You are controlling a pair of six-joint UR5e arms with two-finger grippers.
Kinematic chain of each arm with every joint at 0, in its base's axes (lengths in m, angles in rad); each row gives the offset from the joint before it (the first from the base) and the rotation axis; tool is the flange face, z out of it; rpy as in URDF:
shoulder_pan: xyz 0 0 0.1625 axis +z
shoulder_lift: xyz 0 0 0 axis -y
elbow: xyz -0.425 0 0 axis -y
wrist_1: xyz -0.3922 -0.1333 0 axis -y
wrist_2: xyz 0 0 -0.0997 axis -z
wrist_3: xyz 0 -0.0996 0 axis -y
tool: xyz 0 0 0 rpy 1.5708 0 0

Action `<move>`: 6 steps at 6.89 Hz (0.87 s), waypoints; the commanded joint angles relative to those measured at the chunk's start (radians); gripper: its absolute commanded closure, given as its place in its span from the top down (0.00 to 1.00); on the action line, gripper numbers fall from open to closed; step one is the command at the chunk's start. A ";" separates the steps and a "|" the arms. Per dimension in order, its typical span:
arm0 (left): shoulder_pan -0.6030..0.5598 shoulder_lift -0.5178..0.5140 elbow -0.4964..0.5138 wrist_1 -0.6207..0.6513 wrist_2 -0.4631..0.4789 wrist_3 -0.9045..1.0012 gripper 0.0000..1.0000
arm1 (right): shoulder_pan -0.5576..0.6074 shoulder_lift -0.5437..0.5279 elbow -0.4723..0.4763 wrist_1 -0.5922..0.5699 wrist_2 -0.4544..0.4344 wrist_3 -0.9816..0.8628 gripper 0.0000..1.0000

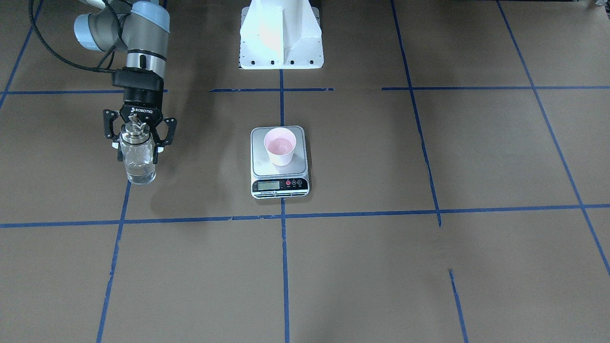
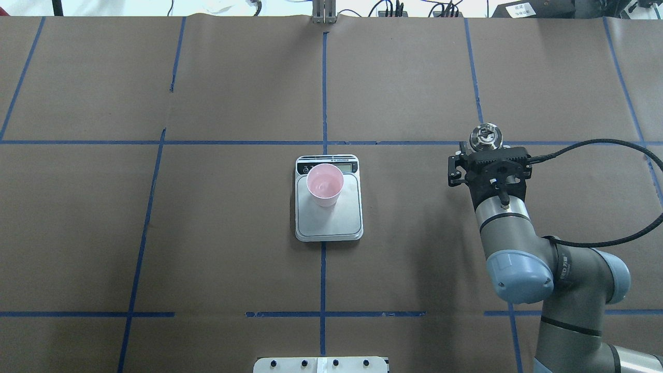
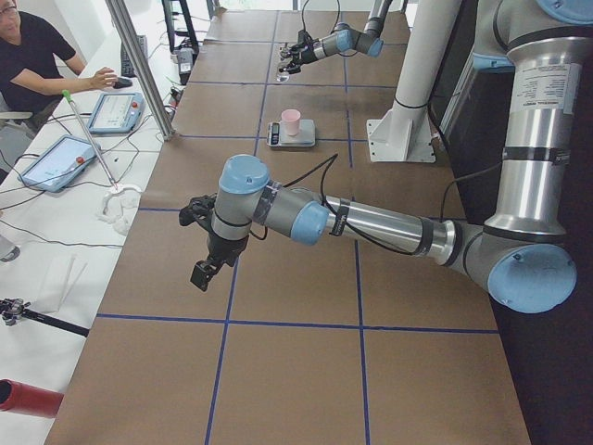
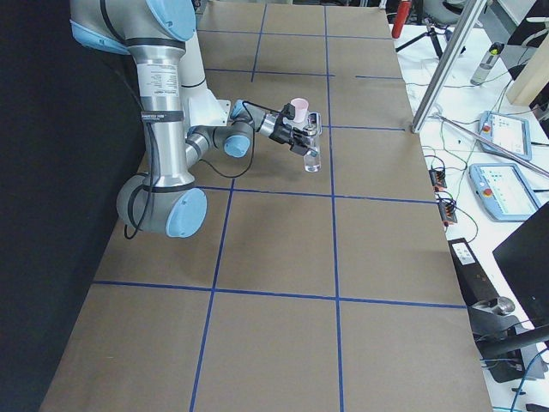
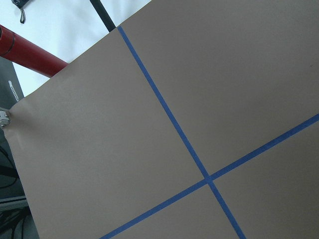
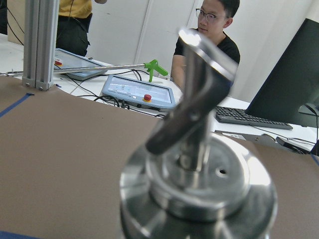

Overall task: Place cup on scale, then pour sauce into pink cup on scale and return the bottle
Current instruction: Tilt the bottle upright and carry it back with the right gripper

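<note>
Next, my right gripper sets the glass bottle down on the slanting blue tape line (image 1: 132, 179), at a spot that is just behind the tape crossing.
The pink cup (image 1: 280, 146) stands upright on the steel platform of the scale (image 1: 279, 180) at mid-table and holds some clear sauce. The cup (image 2: 324, 184) sits toward the display end of the scale (image 2: 328, 228). The glass bottle (image 1: 138, 162) is held upright, base clear of the table, far to the robot's right. My right gripper (image 1: 138, 150) reaches around it from behind, a finger against each side below the metal collar. The right wrist view is filled by the bottle's spout (image 6: 199, 99). My left gripper (image 3: 199, 246) hangs over bare table far from the scale; whether it is open, I cannot tell.
The white robot base (image 1: 281, 35) stands behind the scale. Blue tape lines (image 2: 323, 93) grid the brown table. Beyond the far edge a person (image 6: 209, 30) sits at a desk with tablets (image 6: 139, 92) and cables. A red cylinder (image 5: 30, 55) lies off the left end.
</note>
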 commanded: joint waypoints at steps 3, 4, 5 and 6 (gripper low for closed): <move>-0.001 0.001 -0.013 0.002 -0.003 -0.003 1.00 | 0.090 -0.068 0.001 -0.002 0.189 0.133 0.00; -0.001 0.001 -0.011 0.002 -0.003 -0.003 1.00 | 0.116 -0.070 -0.002 -0.002 0.235 0.134 0.00; -0.001 0.001 -0.011 0.002 -0.003 -0.003 1.00 | 0.121 -0.069 -0.002 -0.002 0.263 0.178 0.00; -0.001 0.001 -0.011 0.002 -0.003 -0.003 1.00 | 0.128 -0.059 -0.002 -0.003 0.312 0.209 0.00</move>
